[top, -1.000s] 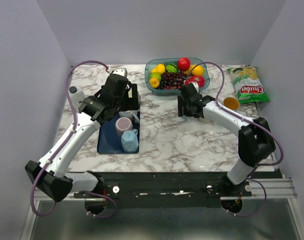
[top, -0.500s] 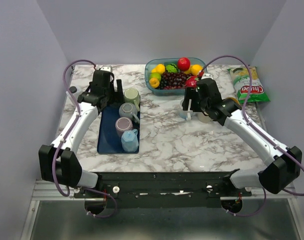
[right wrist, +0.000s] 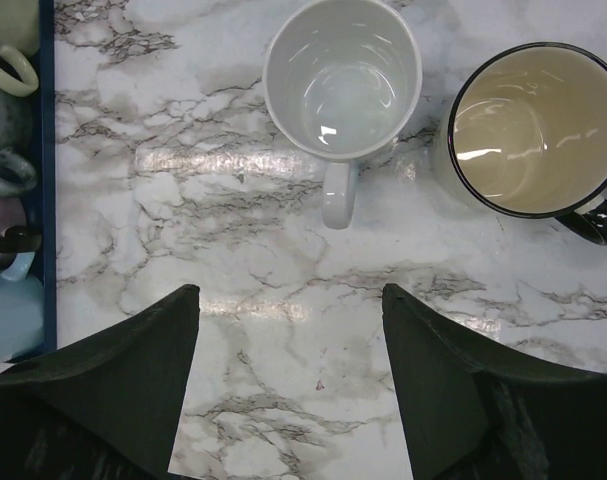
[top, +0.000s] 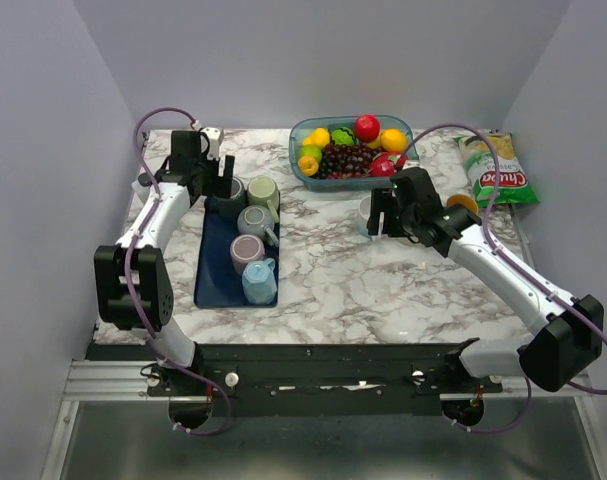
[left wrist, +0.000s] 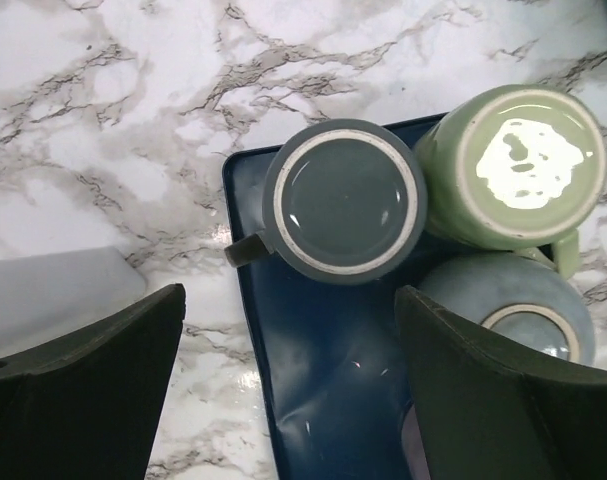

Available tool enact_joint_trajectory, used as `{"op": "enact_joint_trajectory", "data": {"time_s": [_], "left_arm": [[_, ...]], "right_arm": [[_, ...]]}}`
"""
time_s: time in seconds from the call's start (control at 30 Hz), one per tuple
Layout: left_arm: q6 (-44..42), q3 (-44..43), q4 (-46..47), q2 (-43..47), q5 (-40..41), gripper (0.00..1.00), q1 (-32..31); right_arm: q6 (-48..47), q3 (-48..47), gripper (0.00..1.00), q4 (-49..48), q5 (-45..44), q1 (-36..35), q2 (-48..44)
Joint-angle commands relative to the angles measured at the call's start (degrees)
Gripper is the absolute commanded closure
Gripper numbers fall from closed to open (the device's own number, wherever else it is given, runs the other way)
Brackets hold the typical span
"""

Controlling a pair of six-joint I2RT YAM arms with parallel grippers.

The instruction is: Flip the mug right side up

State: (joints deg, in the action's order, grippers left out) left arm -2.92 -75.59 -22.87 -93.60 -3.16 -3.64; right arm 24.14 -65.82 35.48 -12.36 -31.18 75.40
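My left gripper will move next to the handle (top: 210,204) (left wrist: 248,250) of the dark grey mug that sits beside the green mug, and then close on it there.
A blue tray (top: 211,270) holds several mugs. In the left wrist view a dark grey mug (left wrist: 343,200), a green mug (left wrist: 523,165) and a grey-blue mug (left wrist: 523,310) stand upside down on the tray (left wrist: 323,400). My left gripper (left wrist: 288,390) is open and empty above the tray's far end (top: 223,180), just short of the dark grey mug. My right gripper (right wrist: 288,380) is open and empty above bare marble. Just beyond it a white mug (right wrist: 341,78) and a cream mug with a black rim (right wrist: 533,130) stand upright. In the top view the right gripper (top: 380,215) partly hides the white mug (top: 365,210).
A bowl of fruit (top: 353,150) stands at the back centre and a green chips bag (top: 495,170) at the back right. A small orange cup (top: 462,206) sits by the right arm. A mauve mug (top: 247,250) and a light blue mug (top: 260,282) fill the tray's near end.
My left arm has swung down and to the left, from over the tray's far right corner to its far left. My right arm has lifted and its gripper has risen almost straight up.
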Motion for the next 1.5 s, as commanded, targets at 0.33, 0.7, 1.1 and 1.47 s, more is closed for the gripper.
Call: {"op": "enact_joint_trajectory", "data": {"time_s": [0.33, 0.7, 1.1, 1.47], "left_arm": [[-9.2, -12.7, -7.5, -16.2, -10.5, 0.09, 1.9], [-8.1, -13.9, -10.5, -19.4, -10.4, 0.07, 3.1], [-2.3, -3.5, -1.3, -10.4, -4.7, 0.01, 3.2], [-0.7, -0.2, -1.3, -9.1, -4.8, 0.11, 3.1]], "right_arm": [[3.1, -1.5, 0.2, 3.6, 4.9, -0.3, 3.5], [3.9, -3.7, 0.2, 5.1, 4.5, -0.3, 5.3], [3.5, -0.2, 0.21, 3.4, 5.8, -0.3, 3.4], [4.1, 3.1, 0.21, 2.0, 6.5, -0.3, 0.7]]}}
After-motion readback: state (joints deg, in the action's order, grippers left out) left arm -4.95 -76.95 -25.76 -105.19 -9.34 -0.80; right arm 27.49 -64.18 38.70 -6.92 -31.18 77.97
